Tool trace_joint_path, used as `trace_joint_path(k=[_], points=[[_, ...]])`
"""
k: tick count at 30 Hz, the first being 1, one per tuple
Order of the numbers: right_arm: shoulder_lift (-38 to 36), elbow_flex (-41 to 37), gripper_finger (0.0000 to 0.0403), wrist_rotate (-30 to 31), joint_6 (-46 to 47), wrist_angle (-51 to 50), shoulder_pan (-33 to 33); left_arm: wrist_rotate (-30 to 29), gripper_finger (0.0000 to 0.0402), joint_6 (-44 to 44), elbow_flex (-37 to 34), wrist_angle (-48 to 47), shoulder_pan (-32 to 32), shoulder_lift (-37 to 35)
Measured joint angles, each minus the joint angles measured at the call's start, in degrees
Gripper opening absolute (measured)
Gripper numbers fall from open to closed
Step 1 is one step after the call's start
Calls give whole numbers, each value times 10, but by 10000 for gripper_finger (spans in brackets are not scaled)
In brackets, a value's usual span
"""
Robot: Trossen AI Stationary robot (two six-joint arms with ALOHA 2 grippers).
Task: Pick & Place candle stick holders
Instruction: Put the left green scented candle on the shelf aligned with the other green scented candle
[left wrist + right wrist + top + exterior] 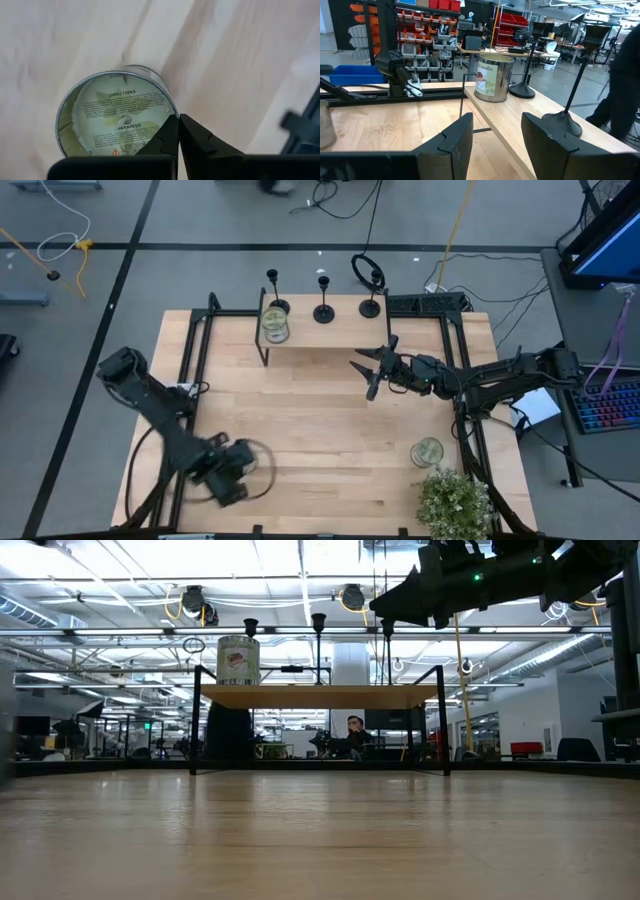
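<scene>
The candle tin will go down on the shelf point(320, 335) in front of the middle holder, set there by my left gripper.
Three black candle stick holders point(275, 305) point(324, 311) point(370, 306) stand on their round bases on a raised wooden shelf point(330, 332) at the table's far side. My right gripper point(365, 376) is open and empty. It hovers above the table just in front of the shelf's right part and faces the shelf. In the right wrist view point(495, 125) two holder bases point(562, 124) point(521, 91) show ahead. My left gripper point(178, 120) is shut near the table's near left, over a candle tin whose labelled round face is toward the camera. My left gripper's shut fingertips point(170, 131) stand in front of the tin's rim point(167, 102). I cannot tell whether they touch it.
A candle tin point(275, 325) stands on the shelf's left end, in front of the left holder. Another candle tin and a potted plant point(455, 502) stand at the table's near right. Black frame rails point(455, 380) run along the table's sides.
</scene>
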Motion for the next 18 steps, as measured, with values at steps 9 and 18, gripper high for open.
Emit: trace_joint_path(k=[9,18], points=[[-6,0,160,0,-26,-20,0,72,6,354,27,17,216,0],[-94,0,160,0,18,-191,1,68,4,692,150,-3,382,0]])
